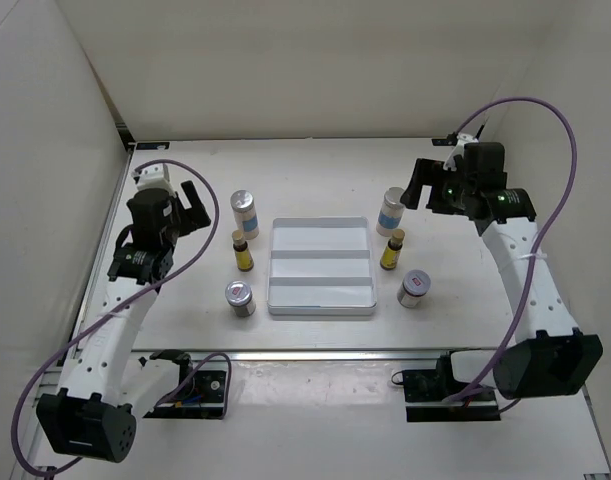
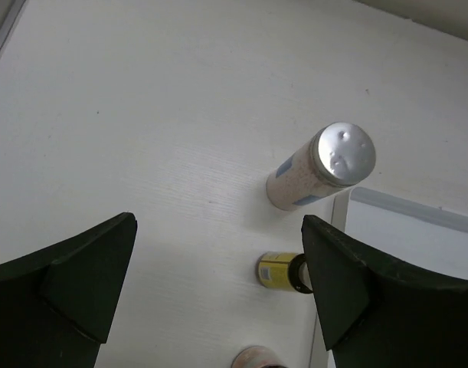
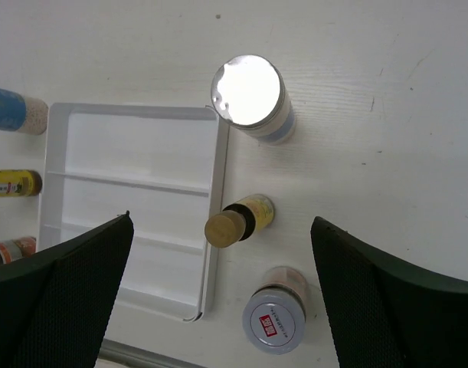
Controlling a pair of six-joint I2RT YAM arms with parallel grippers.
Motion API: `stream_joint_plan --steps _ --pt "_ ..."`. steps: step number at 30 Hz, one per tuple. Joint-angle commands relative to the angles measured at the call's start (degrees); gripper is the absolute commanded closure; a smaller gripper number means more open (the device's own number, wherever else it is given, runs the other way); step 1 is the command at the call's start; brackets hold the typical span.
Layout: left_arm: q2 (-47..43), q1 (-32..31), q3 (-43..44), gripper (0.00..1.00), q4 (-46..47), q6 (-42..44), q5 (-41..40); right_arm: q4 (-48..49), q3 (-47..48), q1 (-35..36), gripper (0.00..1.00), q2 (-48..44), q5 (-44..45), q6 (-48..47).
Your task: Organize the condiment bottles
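The silver-lidded jar on my right gripper's own side of the tray is next, and my right gripper will go to it and close on the jar's lid (image 1: 416,282) (image 3: 273,322).
A white-grey tray (image 1: 320,297) lies mid-table. Three bottles stand left of it: a white blue-labelled one (image 1: 245,212), a small yellow one (image 1: 244,252) and a silver-lidded jar (image 1: 240,298). Three more stand right of it: white-blue (image 1: 391,211), yellow (image 1: 391,250) and jar (image 1: 415,288). My left gripper (image 1: 195,202) hangs open and empty, left of the left white bottle (image 2: 325,165), with the yellow one (image 2: 279,270) lower down. My right gripper (image 1: 418,188) is open and empty above the right trio: white bottle (image 3: 253,96), yellow bottle (image 3: 241,218), jar (image 3: 276,314).
The tray (image 3: 134,207) has three empty compartments. White walls enclose the table at the back and both sides. A metal rail (image 1: 315,355) runs along the near edge, in front of the arm bases. The left trio also shows at the right wrist view's left edge (image 3: 11,182).
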Motion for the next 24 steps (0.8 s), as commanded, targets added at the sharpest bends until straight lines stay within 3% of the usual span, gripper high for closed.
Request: stream_joint_plan --steps 1,3,5,7,14,22,24 --pt "-0.6 0.0 -3.5 0.00 2.3 -4.3 -4.8 1.5 0.8 0.4 0.00 -4.8 6.3 1.1" --pt "-0.6 0.0 -6.1 0.00 3.4 -3.3 -2.8 2.1 -0.4 0.4 0.00 -6.2 6.8 1.1" --pt "-1.1 0.0 -7.9 0.00 5.9 1.6 6.2 2.1 -0.9 0.4 0.00 -6.7 6.3 0.5" --pt "-1.1 0.0 -7.9 0.00 6.5 1.6 9.7 1.5 -2.9 0.9 0.00 -6.7 3.7 0.5" --pt "-1.0 -0.6 -4.0 0.00 4.2 4.9 3.3 0.7 -4.9 0.9 0.00 -5.6 2.1 1.4" --pt "-2.5 -2.9 -8.8 0.00 7.0 4.8 3.3 -0.4 -4.9 1.4 0.00 -3.1 3.7 0.9" --pt "-1.7 -2.9 -8.8 0.00 7.0 3.5 -0.7 0.1 -4.9 1.4 0.00 -2.3 3.7 3.1"
